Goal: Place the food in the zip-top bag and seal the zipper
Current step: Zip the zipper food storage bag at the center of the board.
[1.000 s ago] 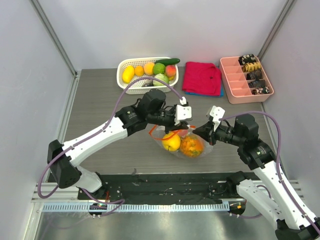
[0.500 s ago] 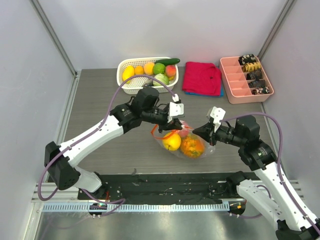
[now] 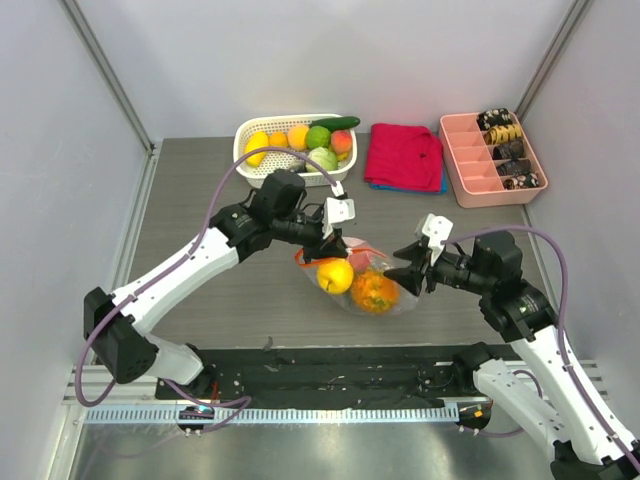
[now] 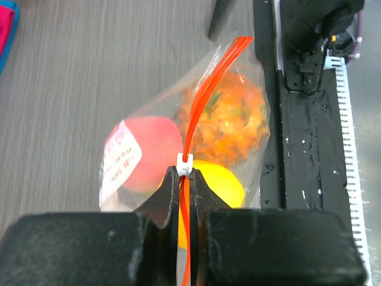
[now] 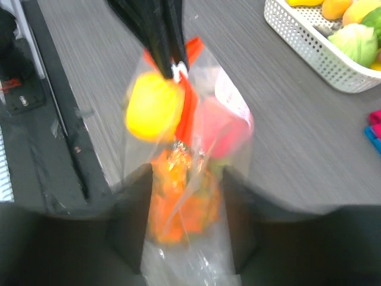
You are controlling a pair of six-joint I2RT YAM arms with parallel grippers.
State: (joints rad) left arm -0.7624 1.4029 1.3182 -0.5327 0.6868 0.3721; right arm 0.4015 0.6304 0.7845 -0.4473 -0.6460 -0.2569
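Note:
Next, my left gripper lets go of the small white tab at the orange-red zipper's end (image 3: 297, 263), at its place past the yellow round piece.
The clear zip-top bag (image 3: 390, 300) lies on the grey table between my arms. Inside it are the food pieces: a yellow round one (image 3: 334, 275), a frilly orange one (image 3: 374, 292) and a pink peach-like one (image 4: 146, 152). My left gripper (image 3: 322, 248) is shut on the small white slider of the orange-red zipper (image 4: 205, 95). My right gripper (image 5: 187, 179) is open, with a finger on either side of the bag's far end (image 5: 184, 256); the frilly orange piece (image 5: 178, 196) sits between its fingers. The right wrist view is blurred.
A white slotted basket (image 3: 245, 135) with more toy fruit stands at the back. Beside it lie a red cloth (image 3: 404, 155) and a pink compartment tray (image 3: 455, 165). A black base plate (image 3: 340, 372) runs along the near edge.
My right gripper has opened and let go of the bag's end. My left gripper has slid left and back along the zipper, and the bag has shifted left with it.

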